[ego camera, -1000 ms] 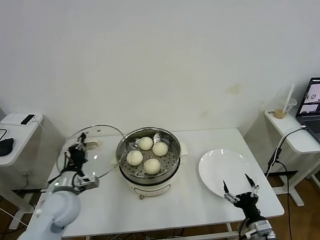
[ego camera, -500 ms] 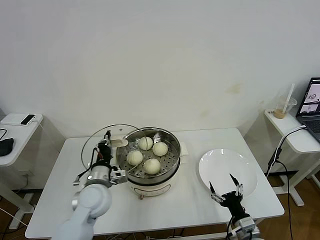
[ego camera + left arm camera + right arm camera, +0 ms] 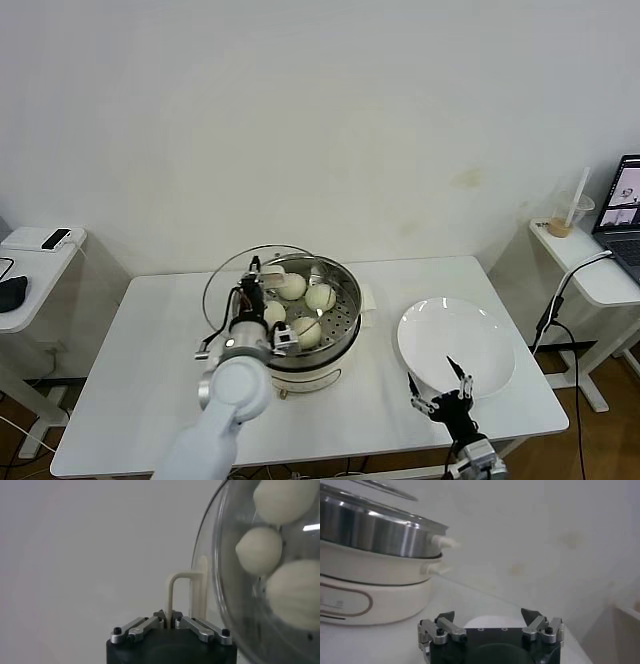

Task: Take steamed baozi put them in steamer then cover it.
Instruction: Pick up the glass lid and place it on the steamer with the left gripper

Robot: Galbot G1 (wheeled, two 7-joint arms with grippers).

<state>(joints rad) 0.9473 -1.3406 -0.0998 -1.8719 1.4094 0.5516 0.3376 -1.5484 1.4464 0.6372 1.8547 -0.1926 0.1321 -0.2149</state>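
The robot's left gripper will lay the clear glass cover flat on the steel steamer's round rim, over the baozi (image 3: 297, 306).
Several white-cream baozi (image 3: 320, 296) lie on the perforated tray of the steel steamer (image 3: 340, 335), which stands on its white base at the table's middle. My left gripper (image 3: 256, 290) is shut on the cream handle (image 3: 176, 592) of the clear glass cover (image 3: 225, 275). It holds the cover roughly level over the steamer's left rim. In the left wrist view the baozi (image 3: 259, 550) show through the glass (image 3: 220, 555). My right gripper (image 3: 440, 392) is open and empty, low at the table's front right, below the white plate. In the right wrist view the steamer (image 3: 375, 530) stands off to one side.
A flat white plate (image 3: 456, 346) lies right of the steamer. A side table with a drink cup (image 3: 568, 215) and a laptop (image 3: 622, 215) stands at the far right. Another side table with a phone (image 3: 40, 240) stands at the left.
My left gripper has carried the cover rightward from the table's left side to the steamer's left rim. My right gripper has drifted left and lower along the table's front edge.
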